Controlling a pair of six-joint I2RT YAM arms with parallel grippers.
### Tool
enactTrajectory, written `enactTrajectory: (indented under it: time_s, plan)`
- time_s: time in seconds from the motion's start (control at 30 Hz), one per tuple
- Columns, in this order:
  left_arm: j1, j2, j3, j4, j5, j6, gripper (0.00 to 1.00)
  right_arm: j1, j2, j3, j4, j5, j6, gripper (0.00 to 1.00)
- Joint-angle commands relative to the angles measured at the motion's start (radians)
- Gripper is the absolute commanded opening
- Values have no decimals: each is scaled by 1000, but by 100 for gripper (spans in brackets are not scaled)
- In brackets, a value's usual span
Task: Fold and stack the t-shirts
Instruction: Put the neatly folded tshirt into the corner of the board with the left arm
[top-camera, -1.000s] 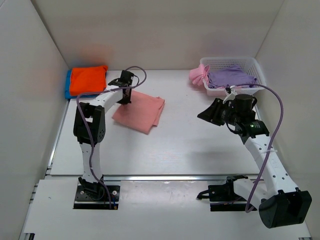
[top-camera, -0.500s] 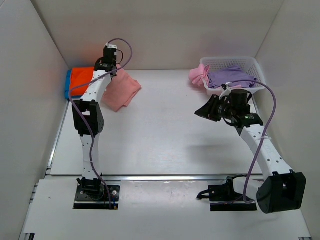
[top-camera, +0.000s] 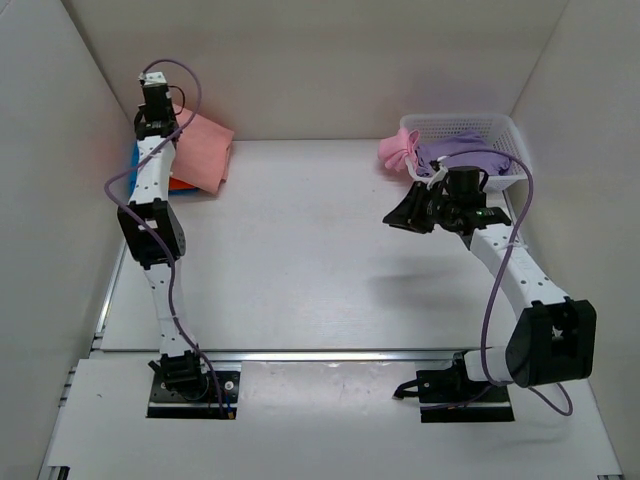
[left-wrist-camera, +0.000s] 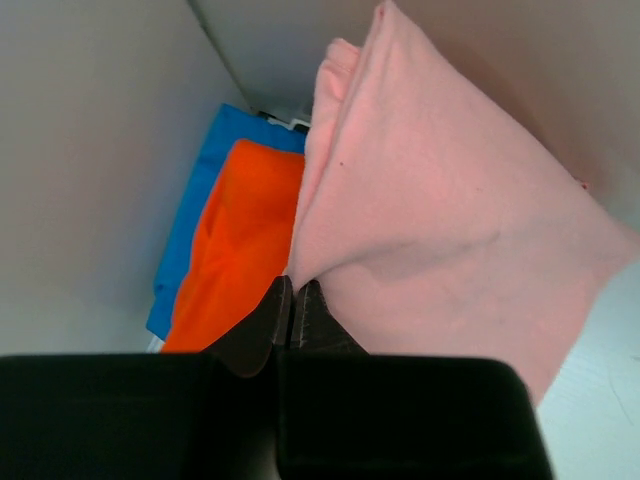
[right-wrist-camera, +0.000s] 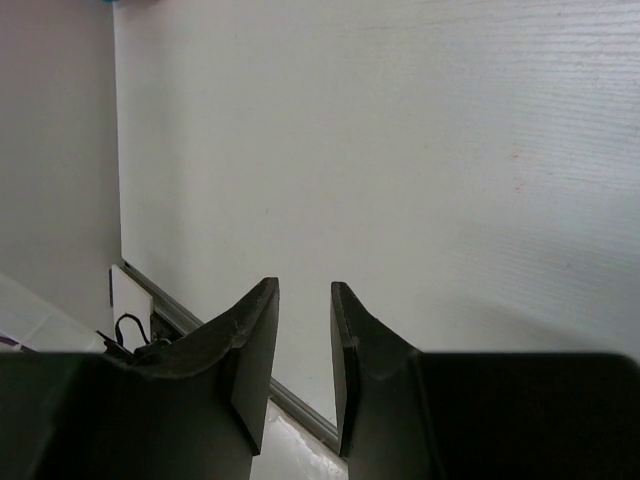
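Observation:
My left gripper is going to let go of the salmon-pink t-shirt on top of the folded orange t-shirt (top-camera: 172, 152) in the back corner.
My left gripper (top-camera: 172, 122) is shut on the folded salmon-pink t-shirt (top-camera: 206, 152) and holds it in the air over the back left corner. In the left wrist view the gripper (left-wrist-camera: 293, 287) pinches the shirt's edge (left-wrist-camera: 450, 210), which hangs above the folded orange t-shirt (left-wrist-camera: 240, 240) lying on the blue t-shirt (left-wrist-camera: 205, 190). The stack is mostly hidden in the top view; orange (top-camera: 178, 183) and blue (top-camera: 134, 158) slivers show. My right gripper (top-camera: 397, 217) is nearly shut and empty above the table, left of the basket. A lavender t-shirt (top-camera: 455, 150) and a brighter pink t-shirt (top-camera: 395, 150) lie in the basket.
The white lattice basket (top-camera: 500, 125) stands at the back right; the pink shirt hangs over its left rim. White walls close in the table (top-camera: 300, 260) on the left, back and right. A metal rail (top-camera: 330, 354) runs along the table's near edge.
My left gripper has lifted the salmon-pink t-shirt off the table and carried it left and back, over the orange and blue stack. My right arm has moved back a little, gripper still nearly shut.

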Motion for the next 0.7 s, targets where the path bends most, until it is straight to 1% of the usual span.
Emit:
enactTrajectory:
  time_s: [0.0, 0.13, 0.2, 0.27, 0.4, 0.43, 0.5, 0.57, 0.67]
  plan:
    - [50, -44, 36, 92, 45, -43, 0, 21, 27, 33, 34, -2, -8, 25]
    - [110, -24, 56, 119, 105, -83, 0, 44, 55, 37, 43, -6, 2, 24]
    - [134, -2, 68, 127, 175, -118, 0, 58, 65, 40, 43, -4, 3, 25]
    - [157, 19, 86, 138, 195, -143, 0, 69, 81, 40, 35, -4, 1, 25]
    - [176, 55, 106, 148, 192, -161, 0, 98, 134, 66, 25, -10, -2, 25]
    - [189, 59, 107, 150, 202, -167, 0, 101, 135, 71, 22, -7, -3, 24]
    - [197, 81, 111, 158, 228, -200, 0, 116, 156, 82, 28, -2, 6, 23]
    - [206, 91, 114, 155, 237, -198, 0, 130, 159, 79, 35, 2, 12, 24]
    - [209, 96, 114, 139, 186, -207, 0, 138, 165, 89, 35, 1, 23, 23]
